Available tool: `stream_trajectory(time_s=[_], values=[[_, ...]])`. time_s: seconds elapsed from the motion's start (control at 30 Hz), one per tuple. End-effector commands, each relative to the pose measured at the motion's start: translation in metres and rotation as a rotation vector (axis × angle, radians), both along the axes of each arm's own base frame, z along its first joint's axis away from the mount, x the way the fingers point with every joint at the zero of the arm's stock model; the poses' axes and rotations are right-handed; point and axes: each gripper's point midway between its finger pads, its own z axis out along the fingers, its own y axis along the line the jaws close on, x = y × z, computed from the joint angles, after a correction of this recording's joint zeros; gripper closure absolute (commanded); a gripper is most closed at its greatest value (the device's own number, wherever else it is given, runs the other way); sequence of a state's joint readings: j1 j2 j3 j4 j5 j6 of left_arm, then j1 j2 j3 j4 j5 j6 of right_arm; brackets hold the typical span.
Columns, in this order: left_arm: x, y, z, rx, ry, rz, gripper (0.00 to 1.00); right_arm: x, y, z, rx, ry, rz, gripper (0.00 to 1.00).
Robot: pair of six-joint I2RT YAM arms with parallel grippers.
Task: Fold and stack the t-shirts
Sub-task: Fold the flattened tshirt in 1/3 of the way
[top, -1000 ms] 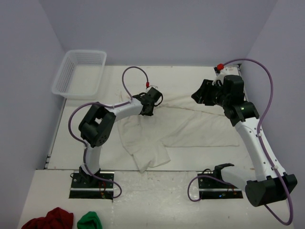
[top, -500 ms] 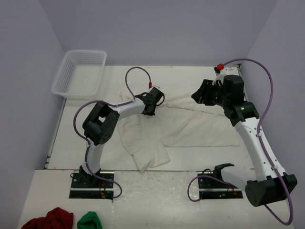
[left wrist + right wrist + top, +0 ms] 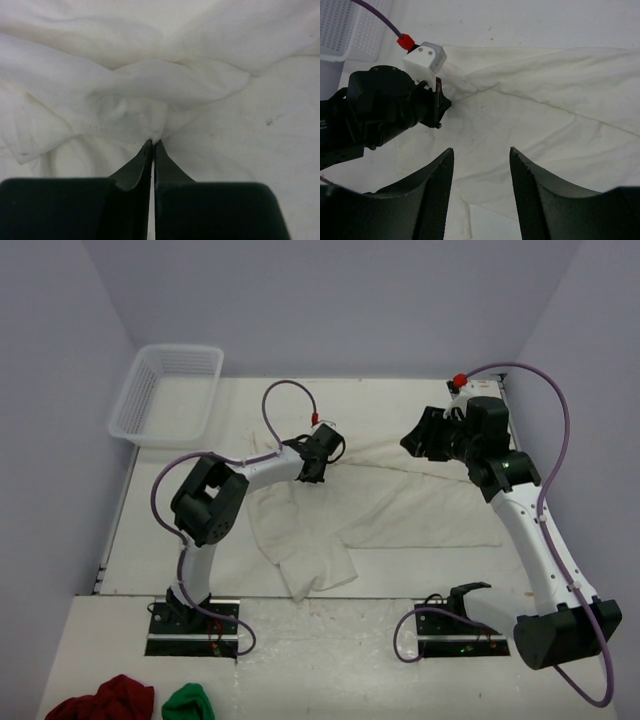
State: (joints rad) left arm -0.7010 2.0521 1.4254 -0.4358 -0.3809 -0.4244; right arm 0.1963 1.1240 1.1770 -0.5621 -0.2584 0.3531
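Observation:
The t-shirt's folds are bunched up on the basket side of my left gripper. It should open and then grasp the t-shirt nearer to those folds (image 3: 77, 134).
An off-white t-shirt (image 3: 400, 502) lies rumpled across the middle of the table, with one part trailing toward the near edge (image 3: 315, 565). My left gripper (image 3: 318, 469) is low on the shirt's upper left part. In the left wrist view its fingers (image 3: 152, 142) are pressed together with a small pucker of t-shirt fabric (image 3: 150, 107) pinched at their tips. My right gripper (image 3: 421, 439) hovers above the shirt's right half. Its jaws (image 3: 481, 152) stand open with nothing between them, and the t-shirt (image 3: 545, 105) and the left gripper (image 3: 439, 107) show below it.
A white mesh basket (image 3: 165, 393) stands at the back left corner, and its rim also shows in the right wrist view (image 3: 350, 25). A dark red cloth bundle (image 3: 102, 700) and a small green cloth bundle (image 3: 188, 705) lie in front of the left arm's base.
The left gripper has closed on a fold of the t-shirt after shifting slightly right. The right arm has barely moved.

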Motion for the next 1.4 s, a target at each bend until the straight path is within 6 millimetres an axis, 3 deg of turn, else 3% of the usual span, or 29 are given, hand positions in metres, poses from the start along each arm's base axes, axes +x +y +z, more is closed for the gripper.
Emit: stream_trajectory(time_s=[0.0, 0.27, 0.57, 0.67, 0.7, 0.73, 0.87, 1.0, 1.03, 1.13, 1.17, 1.2, 1.3, 1.37], values=[[-0.002, -0.004, 0.040, -0.022, -0.075, -0.009, 1.00, 0.002, 0.008, 0.010, 0.032, -0.030, 0.030, 0.50], [-0.032, -0.032, 0.074, -0.070, -0.114, -0.062, 1.00, 0.001, 0.006, 0.008, 0.025, -0.023, 0.026, 0.50], [-0.083, -0.062, 0.053, -0.074, -0.043, -0.097, 0.99, -0.001, 0.008, 0.012, 0.029, -0.033, 0.035, 0.50], [-0.097, -0.069, 0.040, -0.055, -0.031, -0.099, 0.90, -0.003, 0.009, 0.013, 0.036, -0.036, 0.043, 0.50], [-0.102, -0.072, 0.038, -0.053, -0.032, -0.101, 0.73, -0.003, 0.010, 0.011, 0.035, -0.034, 0.046, 0.50], [-0.103, -0.071, 0.036, -0.048, -0.037, -0.093, 0.66, -0.003, 0.010, 0.011, 0.035, -0.034, 0.046, 0.50], [-0.089, -0.056, 0.051, 0.003, -0.148, -0.021, 0.58, -0.002, 0.011, 0.006, 0.034, -0.026, 0.053, 0.50], [-0.076, -0.038, 0.082, 0.055, -0.251, 0.049, 0.64, -0.002, 0.013, 0.003, 0.035, -0.020, 0.060, 0.50], [-0.071, -0.032, 0.087, 0.058, -0.262, 0.066, 0.69, -0.003, 0.014, 0.003, 0.037, -0.021, 0.064, 0.50], [-0.053, -0.009, 0.099, 0.030, -0.264, 0.129, 1.00, 0.001, 0.018, -0.004, 0.044, 0.010, 0.070, 0.53], [-0.050, -0.007, 0.103, -0.006, -0.255, 0.129, 1.00, 0.003, 0.021, -0.009, 0.042, 0.035, 0.076, 0.84], [-0.039, 0.009, 0.104, -0.012, -0.246, 0.161, 1.00, 0.004, 0.022, -0.010, 0.041, 0.043, 0.078, 1.00], [-0.032, 0.033, 0.108, -0.050, -0.216, 0.190, 1.00, 0.008, 0.028, -0.012, 0.038, 0.057, 0.087, 1.00], [-0.039, 0.045, 0.108, -0.073, -0.185, 0.190, 1.00, 0.011, 0.030, -0.012, 0.034, 0.065, 0.083, 1.00]])
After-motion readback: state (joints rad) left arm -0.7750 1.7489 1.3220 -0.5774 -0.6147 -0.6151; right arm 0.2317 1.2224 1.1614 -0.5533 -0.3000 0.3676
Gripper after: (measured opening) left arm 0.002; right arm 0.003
